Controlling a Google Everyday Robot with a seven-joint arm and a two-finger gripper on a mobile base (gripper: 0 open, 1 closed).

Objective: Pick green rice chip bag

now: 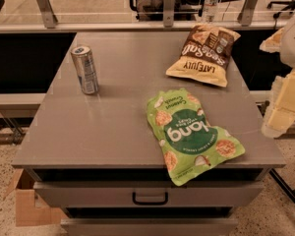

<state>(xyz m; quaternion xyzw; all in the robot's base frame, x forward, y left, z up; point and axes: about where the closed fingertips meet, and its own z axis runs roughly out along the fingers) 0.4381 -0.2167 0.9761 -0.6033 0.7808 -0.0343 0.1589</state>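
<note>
Next, I move my gripper to the near end (209,149) of the green rice chip bag, beside its dark green circle, and close it there.
The green rice chip bag (191,134) lies flat on the grey table (113,107) at the front right. It is bright green with a dark green circle, white lettering and round tan chip pictures, and its lower corner hangs a little over the front edge. My gripper (279,113), a cream-coloured blocky shape, hangs at the right edge of the view. It is beyond the table's right side, level with the bag and apart from it.
A brown-and-cream chip bag (204,54) lies at the back right of the table. A silver-blue can (85,70) stands upright at the back left. Drawers with a handle (150,198) sit below the front edge. A cardboard box (27,203) stands on the floor at the left.
</note>
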